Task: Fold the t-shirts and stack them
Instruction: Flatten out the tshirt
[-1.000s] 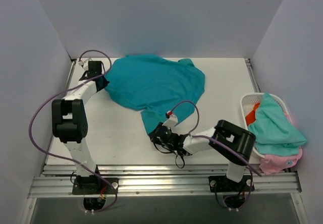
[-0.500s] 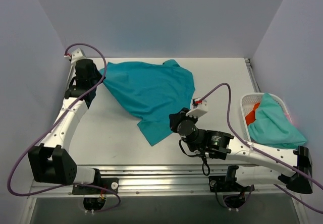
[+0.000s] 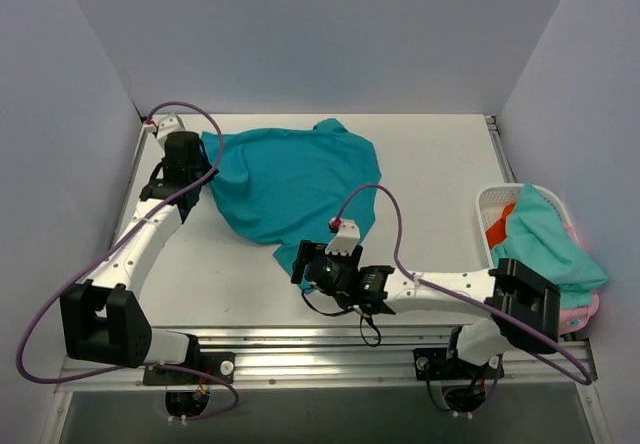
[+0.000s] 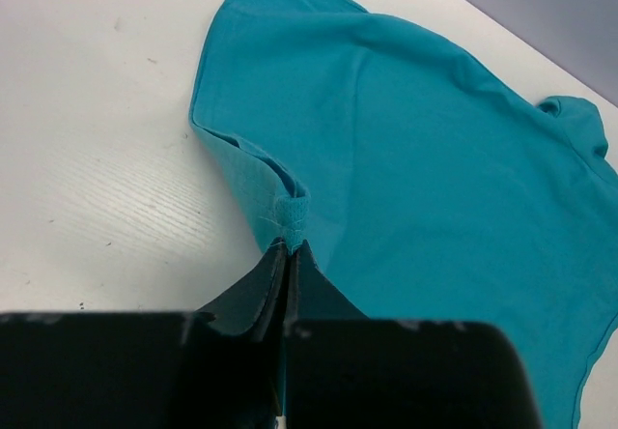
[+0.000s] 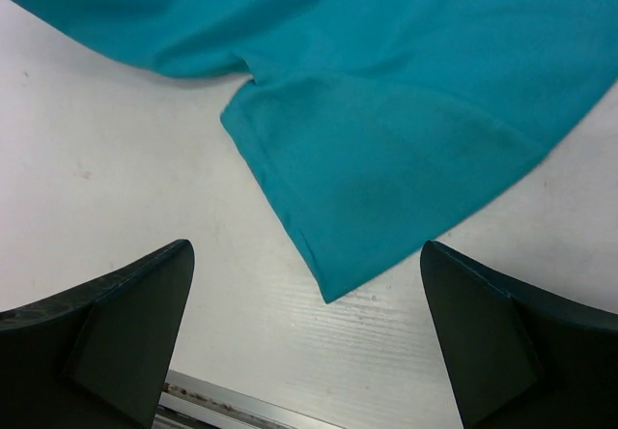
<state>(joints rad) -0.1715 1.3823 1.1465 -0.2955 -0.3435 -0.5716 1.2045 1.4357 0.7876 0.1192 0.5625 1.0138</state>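
Note:
The teal t-shirt is lying rumpled with only its hem in my left gripper, so my right gripper should pinch the t-shirt's near corner (image 5: 326, 276) before both grippers lift and stretch it.
A deep teal t-shirt (image 3: 290, 179) lies rumpled and partly spread on the white table. At its left edge my left gripper (image 3: 196, 171) is shut on a pinched fold of its hem. The left wrist view shows the cloth (image 4: 435, 158) clamped between the tips of that gripper (image 4: 288, 246). My right gripper (image 3: 306, 266) stands open at the shirt's near corner. In the right wrist view the teal corner (image 5: 386, 158) lies flat on the table between the wide-spread fingers (image 5: 126, 323), and nothing is held. Paler aqua (image 3: 540, 239), pink (image 3: 572, 316) and orange-red (image 3: 498, 230) t-shirts are heaped at the right.
A white lattice basket (image 3: 490, 201) at the table's right edge holds the heaped shirts. The metal front rail (image 5: 222, 402) runs just near of the right gripper. Walls close in the left, back and right sides.
The right gripper has opened and let the teal shirt's near corner drop, moving left and nearer. The left gripper, still shut on the hem, rose and shifted sideways, and the shirt bunched.

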